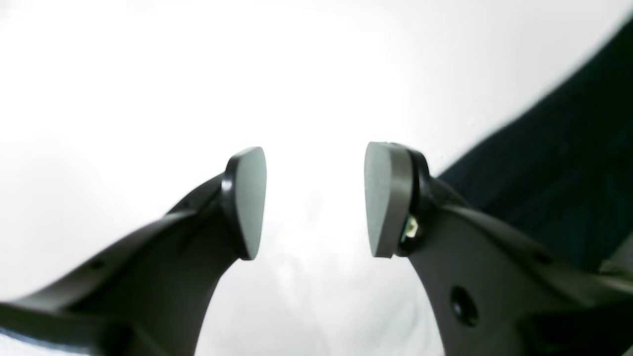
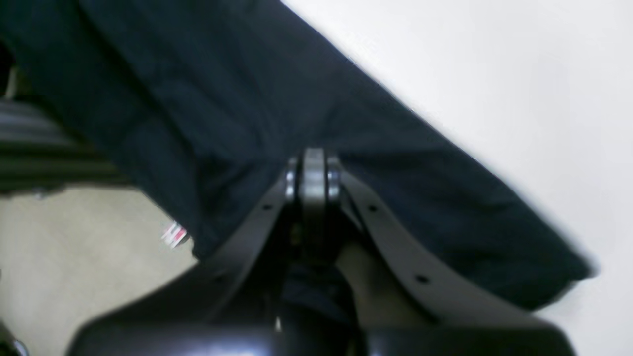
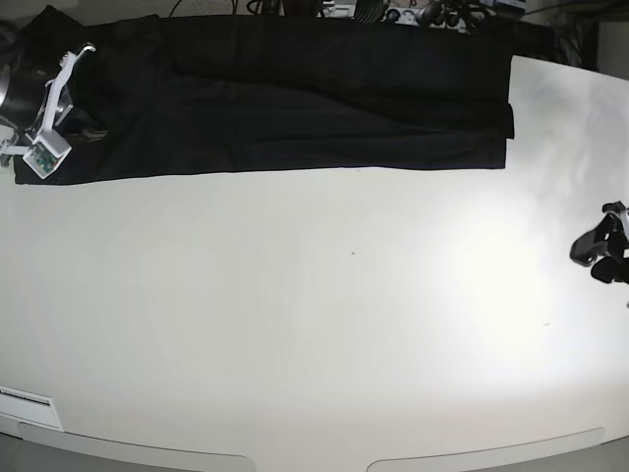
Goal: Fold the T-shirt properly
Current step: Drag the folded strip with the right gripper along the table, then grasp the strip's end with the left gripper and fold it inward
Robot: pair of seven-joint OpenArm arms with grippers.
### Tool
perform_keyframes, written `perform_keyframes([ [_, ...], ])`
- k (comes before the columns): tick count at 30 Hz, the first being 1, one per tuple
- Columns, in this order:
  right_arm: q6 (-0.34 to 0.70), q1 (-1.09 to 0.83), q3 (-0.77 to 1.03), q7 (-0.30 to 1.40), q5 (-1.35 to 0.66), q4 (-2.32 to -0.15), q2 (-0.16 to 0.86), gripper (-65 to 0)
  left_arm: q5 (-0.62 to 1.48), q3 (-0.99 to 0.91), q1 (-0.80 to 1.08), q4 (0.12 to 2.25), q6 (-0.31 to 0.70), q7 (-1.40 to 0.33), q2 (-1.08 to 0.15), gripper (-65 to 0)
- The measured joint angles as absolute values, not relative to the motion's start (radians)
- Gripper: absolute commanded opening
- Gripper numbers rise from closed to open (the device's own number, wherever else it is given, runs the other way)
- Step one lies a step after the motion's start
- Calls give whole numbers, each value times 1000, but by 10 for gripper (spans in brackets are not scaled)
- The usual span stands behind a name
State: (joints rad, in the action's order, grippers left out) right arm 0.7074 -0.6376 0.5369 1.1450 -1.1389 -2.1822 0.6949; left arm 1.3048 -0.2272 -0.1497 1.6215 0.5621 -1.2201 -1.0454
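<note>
The right gripper I use will release the T-shirt's end on bare table (image 3: 86, 213) between its near edge and the white label.
The black T-shirt (image 3: 295, 98) lies as a long flat band across the far side of the white table (image 3: 295, 344). My right arm (image 3: 49, 108) stands over its left end. In the right wrist view my right gripper (image 2: 314, 170) is shut, its tips pressed into the T-shirt (image 2: 247, 89), whose creases run toward them. A small red-and-white tag (image 2: 173, 235) shows at the cloth's edge. My left gripper (image 3: 601, 246) hovers at the table's right edge. It is open (image 1: 315, 198) over bare table with nothing between the pads, and the T-shirt (image 1: 568, 148) lies off to its right.
Cables and equipment (image 3: 393, 12) crowd the table's far edge behind the shirt. Beige floor (image 2: 74, 257) shows past the cloth in the right wrist view. A white label (image 3: 25, 398) sits at the table's front left corner.
</note>
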Motion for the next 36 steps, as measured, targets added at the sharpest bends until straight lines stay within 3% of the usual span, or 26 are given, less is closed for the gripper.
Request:
perform_keyframes([
  [2, 698, -639, 505, 1032, -1026, -2088, 642, -650, 1304, -230, -140, 1621, 561, -1223, -1030, -318],
  [5, 695, -612, 412, 1011, -854, -1951, 629, -650, 1306, -230, -95, 1621, 561, -1220, -1028, -318],
  [9, 704, -555, 281, 886, -782, -1806, 632, -650, 1306, -230, -77, 1620, 561, -1221, -999, -318],
  [16, 690, -362, 51, 810, -543, -1768, 638, -650, 1297, -230, -75, 1621, 561, -1227, -965, -318],
  [23, 401, -287, 14, 771, -376, -1757, 628, -650, 1278, -231, -75, 1621, 561, -1230, -965, -318],
  [29, 152, -282, 15, 773, -374, -1706, 621, -650, 1278, -231, -75, 1621, 561, -1229, -965, -318],
  [32, -14, -269, 34, 789, -213, -1647, 568, -650, 1277, -231, -75, 1620, 556, -1230, -965, -318],
  [36, -76, -221, 100, 850, -155, -1639, 471, -650, 1278, -231, -74, 1620, 554, -1226, -942, -318],
])
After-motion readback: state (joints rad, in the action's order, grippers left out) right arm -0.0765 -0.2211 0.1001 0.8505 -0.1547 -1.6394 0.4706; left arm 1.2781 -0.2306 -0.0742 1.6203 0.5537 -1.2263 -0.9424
